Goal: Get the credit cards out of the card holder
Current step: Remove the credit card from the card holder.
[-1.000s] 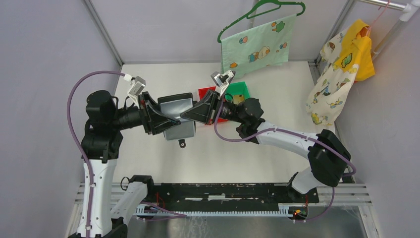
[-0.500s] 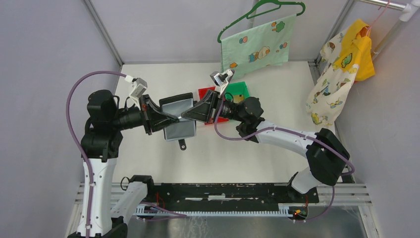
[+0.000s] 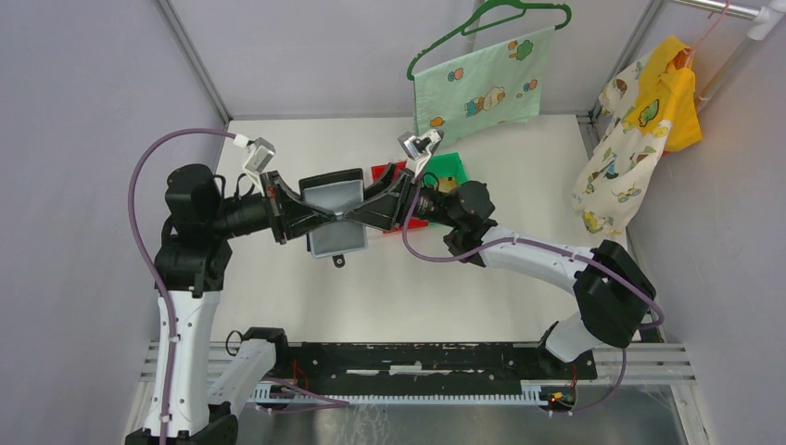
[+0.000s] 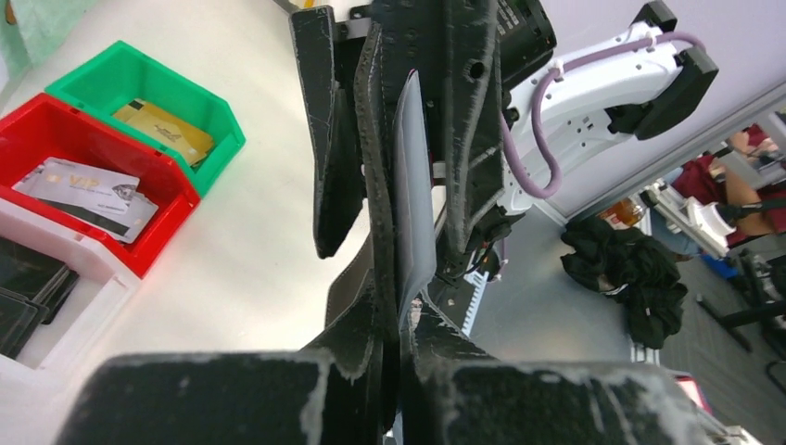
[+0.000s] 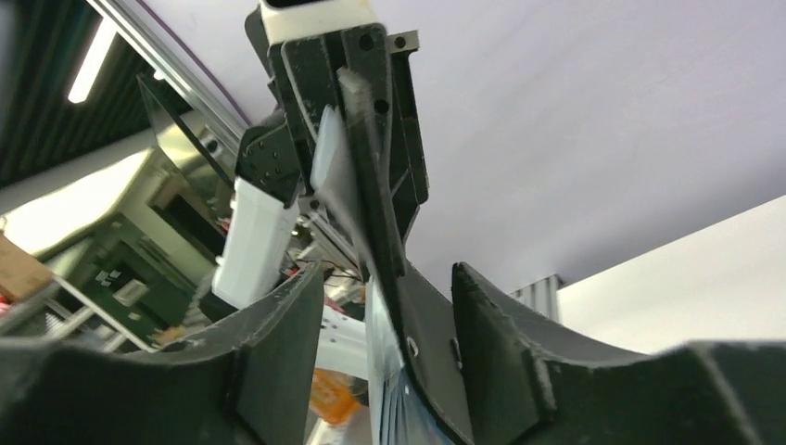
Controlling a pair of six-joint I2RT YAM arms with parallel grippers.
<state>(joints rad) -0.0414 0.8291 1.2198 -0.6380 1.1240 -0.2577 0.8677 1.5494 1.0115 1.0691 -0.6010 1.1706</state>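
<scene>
My right gripper should back off and pinch the card holder's free edge (image 3: 364,238) before my left gripper opens, because it now reaches the middle of the card holder, against my left gripper's fingers.
The black card holder (image 3: 335,199) hangs open above the table, its grey lining facing up. My left gripper (image 3: 323,216) is shut on its left edge. My right gripper (image 3: 360,214) stands open around the opposite edge, one finger on each side. In the left wrist view the card holder (image 4: 375,167) is edge-on in my left gripper (image 4: 397,320), with its grey lining showing. In the right wrist view the holder (image 5: 408,315) passes between the parted fingers of my right gripper (image 5: 387,273), and thin pale card edges (image 5: 380,389) show beside it.
A red bin (image 4: 148,171) holds whitish cards, a green bin (image 4: 218,116) holds a gold card, and a pale bin (image 4: 88,297) holds dark items, all just behind the right gripper. A hanger with green cloth (image 3: 477,88) hangs at the back. More cloth (image 3: 640,120) hangs far right.
My left gripper has closed on the card holder. My right gripper, shut a moment ago, has opened. The holder has shifted slightly toward the back.
</scene>
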